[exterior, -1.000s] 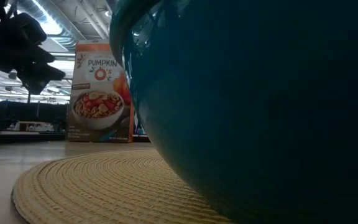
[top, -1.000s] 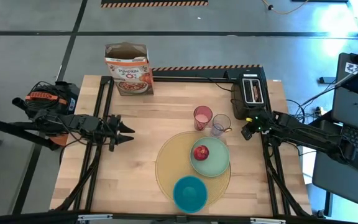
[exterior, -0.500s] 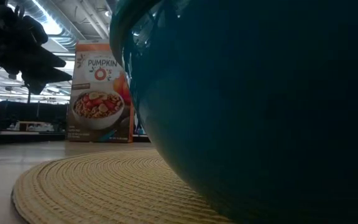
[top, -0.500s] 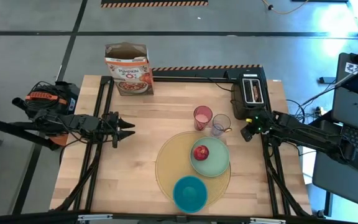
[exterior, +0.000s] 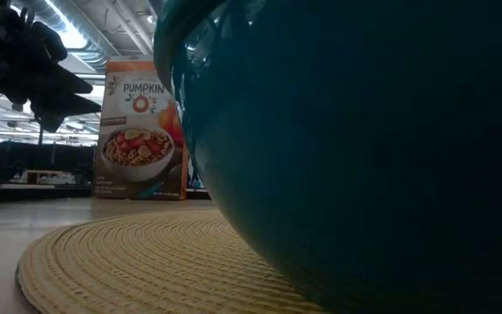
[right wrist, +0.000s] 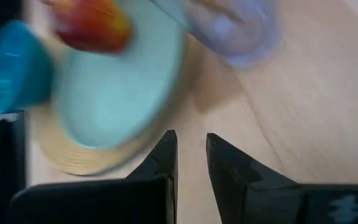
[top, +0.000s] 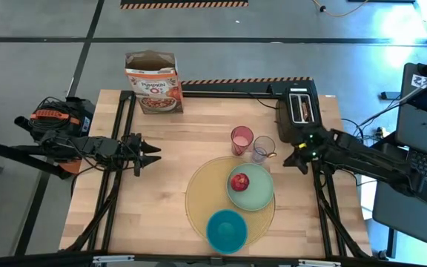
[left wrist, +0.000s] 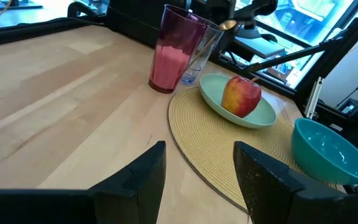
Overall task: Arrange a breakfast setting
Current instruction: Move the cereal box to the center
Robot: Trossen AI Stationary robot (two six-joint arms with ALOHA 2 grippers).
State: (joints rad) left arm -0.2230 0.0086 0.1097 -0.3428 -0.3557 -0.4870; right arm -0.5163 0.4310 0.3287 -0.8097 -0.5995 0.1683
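Next, I close my left gripper on the cereal box's top edge of its front side [top: 150,73], facing the placemat.
A round yellow placemat [top: 199,200] lies near the table's front edge. On it rest a pale green plate [top: 254,194] with a red apple [top: 239,182], and a blue bowl [top: 226,231]. Just beyond the mat stand a pink cup [top: 242,140] and a clear mug [top: 263,149] with a gold spoon [left wrist: 227,25] sticking out of it. Brown toast [top: 300,110] sits in the toaster's slot. My left gripper [top: 153,152] hovers open at the table's left and points at the setting. My right gripper [top: 299,159] hangs right of the mug with a narrow gap between its fingers and nothing in it.
A cereal box [top: 153,81] stands at the far edge and a black toaster [top: 300,122] at the far right. Bare wood lies between my left gripper and the placemat. In the low view the bowl [exterior: 364,157] fills most of the picture.
My right gripper has risen a little, tipped downward and rolled, shifting slightly toward the near edge. My left gripper has swung slightly toward the far edge. Nothing on the table has moved.
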